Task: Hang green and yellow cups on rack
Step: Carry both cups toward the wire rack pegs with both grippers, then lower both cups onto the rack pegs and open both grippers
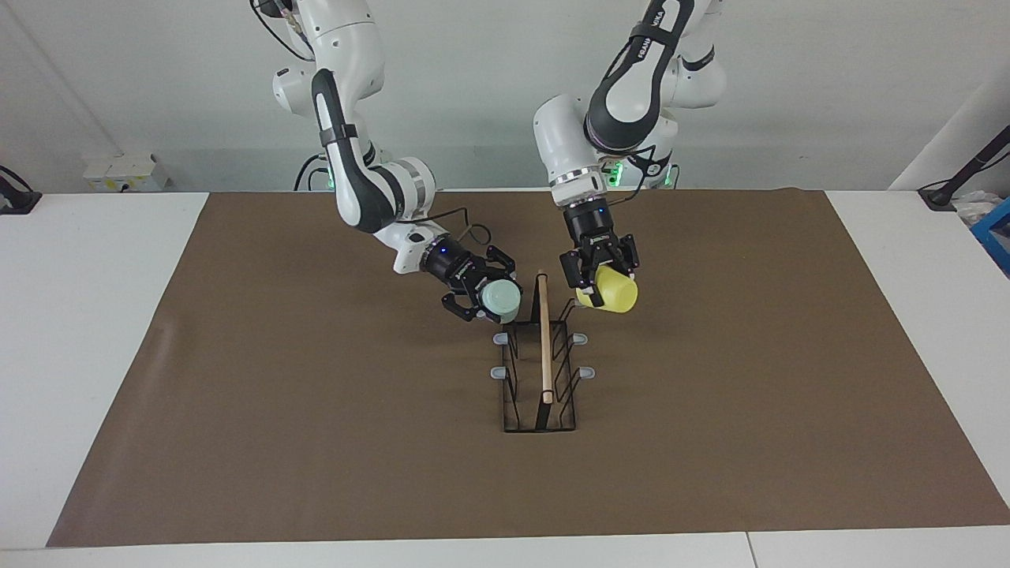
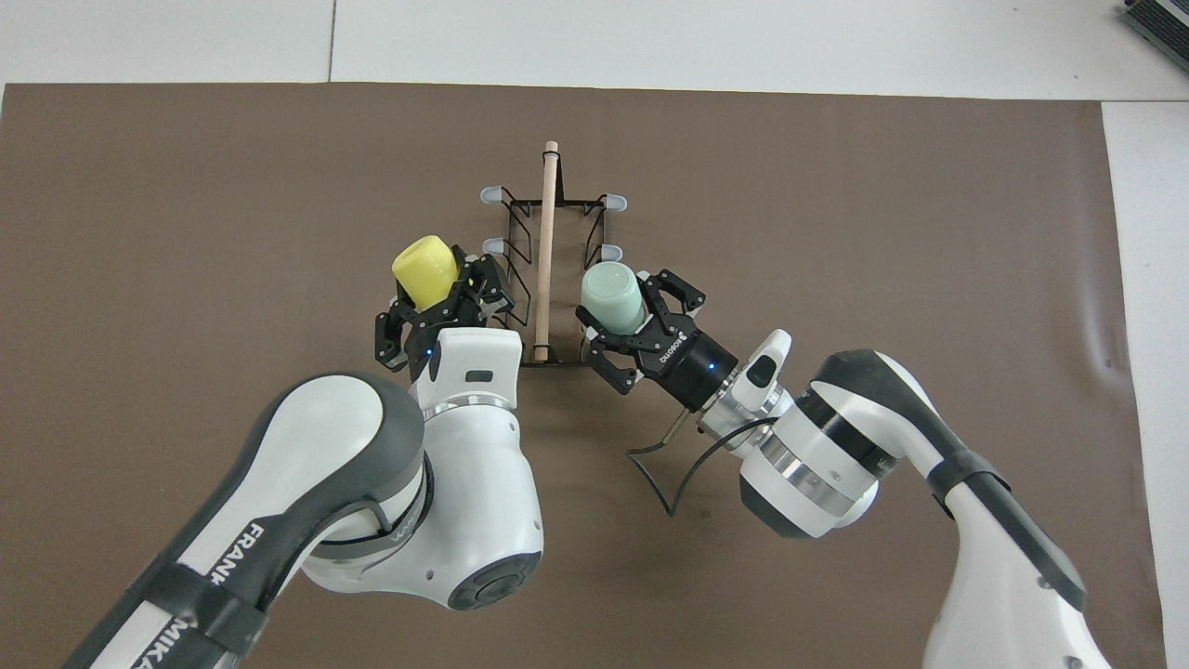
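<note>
The yellow cup, now tilted at the rack's other side, will leave my left gripper on the rack's peg across the wooden rod from the pale green cup (image 2: 491,310).
The black wire rack (image 1: 544,347) (image 2: 547,232) with a wooden rod stands mid-mat. My right gripper (image 1: 491,304) (image 2: 628,321) is shut on the pale green cup (image 1: 502,297) (image 2: 608,293). That cup is tilted, base up, and covers the prong nearest the robots on the right arm's side. My left gripper (image 1: 593,284) (image 2: 438,299) is shut on the yellow cup (image 1: 615,293) (image 2: 424,268). It holds the cup tilted at the rack's other side, level with the prong nearest the robots. Whether either cup touches a prong I cannot tell.
A brown mat (image 1: 316,434) covers the white table. The right arm's loose cable (image 2: 664,465) loops just above the mat near the rack's end toward the robots. A white box (image 1: 126,170) and a blue object (image 1: 996,233) sit at the table's edges.
</note>
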